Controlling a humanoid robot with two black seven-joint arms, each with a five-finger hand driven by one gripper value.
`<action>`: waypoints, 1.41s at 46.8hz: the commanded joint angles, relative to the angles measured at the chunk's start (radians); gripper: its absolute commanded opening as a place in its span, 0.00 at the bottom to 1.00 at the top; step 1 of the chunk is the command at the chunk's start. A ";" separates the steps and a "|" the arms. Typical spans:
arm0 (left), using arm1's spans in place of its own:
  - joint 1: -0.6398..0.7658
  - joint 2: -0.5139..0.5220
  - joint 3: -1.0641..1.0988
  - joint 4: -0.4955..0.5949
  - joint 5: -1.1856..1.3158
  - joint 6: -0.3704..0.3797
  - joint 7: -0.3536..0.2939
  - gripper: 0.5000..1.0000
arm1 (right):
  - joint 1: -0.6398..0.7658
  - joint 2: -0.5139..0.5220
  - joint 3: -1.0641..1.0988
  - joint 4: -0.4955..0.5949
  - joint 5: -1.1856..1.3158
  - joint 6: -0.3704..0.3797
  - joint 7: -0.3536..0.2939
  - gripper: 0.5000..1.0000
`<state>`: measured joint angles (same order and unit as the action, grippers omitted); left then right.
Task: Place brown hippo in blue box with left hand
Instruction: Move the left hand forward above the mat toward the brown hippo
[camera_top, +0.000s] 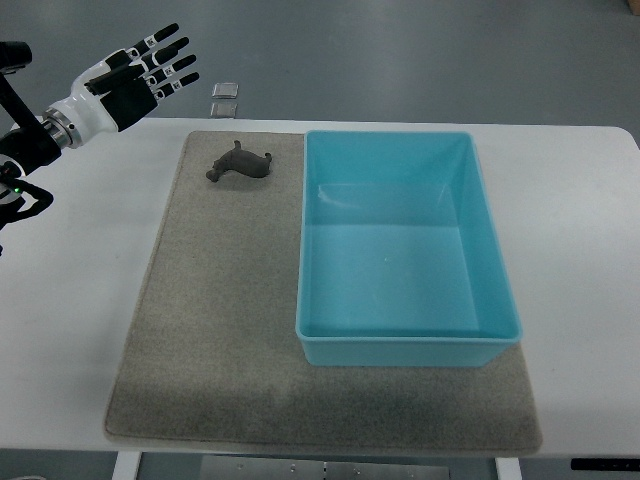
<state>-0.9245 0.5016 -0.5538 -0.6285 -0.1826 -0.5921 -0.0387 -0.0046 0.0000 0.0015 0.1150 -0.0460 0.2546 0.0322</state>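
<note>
I will next close my left gripper around the brown hippo on the grey mat, at the middle of its body (239, 161).
A small brown hippo (240, 164) lies on the grey mat (210, 330) near its far left corner. Just to its right stands the blue box (404, 345), holding nothing. My left hand (147, 68) hovers above the table's far left edge, up and to the left of the hippo and well apart from it. Its fingers (170, 62) are spread and hold nothing. No right arm shows.
The mat covers the middle of a white table (80, 300). A small grey square object (226, 90) and another just beneath it sit on the floor beyond the table's far edge, above the hippo.
</note>
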 joint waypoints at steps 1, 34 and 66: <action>0.003 -0.012 -0.001 0.001 0.000 0.000 -0.001 1.00 | 0.000 0.000 0.000 0.000 0.000 0.000 0.000 0.87; -0.013 -0.014 0.005 0.035 0.189 -0.018 -0.038 1.00 | 0.000 0.000 0.000 0.000 0.000 0.000 0.000 0.87; -0.145 -0.009 0.041 0.026 1.066 0.162 -0.171 1.00 | 0.000 0.000 0.000 0.000 0.000 0.000 0.000 0.87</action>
<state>-1.0611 0.4993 -0.5294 -0.5999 0.8050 -0.4565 -0.2100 -0.0046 0.0000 0.0015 0.1150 -0.0465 0.2546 0.0322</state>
